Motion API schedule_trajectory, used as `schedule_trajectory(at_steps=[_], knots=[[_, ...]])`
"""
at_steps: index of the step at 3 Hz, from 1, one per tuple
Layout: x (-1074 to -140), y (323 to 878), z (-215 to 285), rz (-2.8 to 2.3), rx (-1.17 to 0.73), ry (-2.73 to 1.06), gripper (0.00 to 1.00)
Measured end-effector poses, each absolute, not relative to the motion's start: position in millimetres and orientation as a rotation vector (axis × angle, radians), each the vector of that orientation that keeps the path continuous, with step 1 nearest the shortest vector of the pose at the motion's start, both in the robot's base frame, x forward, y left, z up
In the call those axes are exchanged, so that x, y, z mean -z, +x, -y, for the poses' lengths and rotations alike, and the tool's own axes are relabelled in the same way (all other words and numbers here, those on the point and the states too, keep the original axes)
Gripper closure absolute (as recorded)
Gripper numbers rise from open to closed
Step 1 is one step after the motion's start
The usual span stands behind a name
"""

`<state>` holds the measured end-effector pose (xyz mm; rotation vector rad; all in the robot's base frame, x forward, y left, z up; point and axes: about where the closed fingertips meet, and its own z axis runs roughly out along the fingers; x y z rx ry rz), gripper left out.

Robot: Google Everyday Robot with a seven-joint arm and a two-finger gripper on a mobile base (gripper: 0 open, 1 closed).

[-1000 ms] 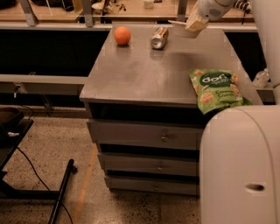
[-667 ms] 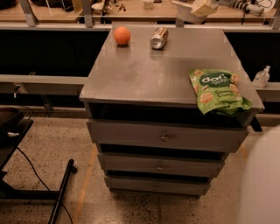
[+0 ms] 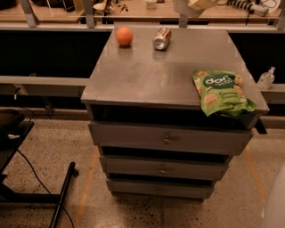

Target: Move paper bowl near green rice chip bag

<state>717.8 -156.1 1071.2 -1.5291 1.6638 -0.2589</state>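
Observation:
Next, my gripper lets go of the paper bowl near the cabinet's front edge point(image 3: 175, 85), next to the green rice chip bag.
The green rice chip bag point(image 3: 220, 91) lies flat at the front right corner of the grey cabinet top point(image 3: 151, 75), hanging slightly over the edge. My gripper point(image 3: 187, 6) is at the top edge of the view, above the back right of the cabinet, mostly cut off. It is shut on the paper bowl point(image 3: 201, 4), a pale tan shape held in the air, only partly in view. The bowl is far behind the bag and well above the surface.
An orange point(image 3: 124, 36) and a metal can point(image 3: 162, 38) on its side sit at the back of the cabinet top. The cabinet has drawers below. A clear pump bottle point(image 3: 266, 79) stands on a ledge at right. A black stand point(image 3: 13, 133) is at left.
The gripper with the bowl has risen toward the top edge. The white robot body that filled the lower right has moved almost out of view. The bag, orange and can have not moved.

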Motion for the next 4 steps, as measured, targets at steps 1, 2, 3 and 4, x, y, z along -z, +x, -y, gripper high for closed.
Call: schedule_trajectory(at_steps=[1, 2, 3, 4], knots=[[-1061, 716, 156, -1.64, 0.268, -1.527, 1.0], [-1079, 684, 168, -1.527, 0.404, -1.524, 1.0], [-1071, 652, 181, -1.457, 0.497, -1.502, 1.0], [-1037, 646, 192, -1.49, 0.503, -1.503, 1.0]])
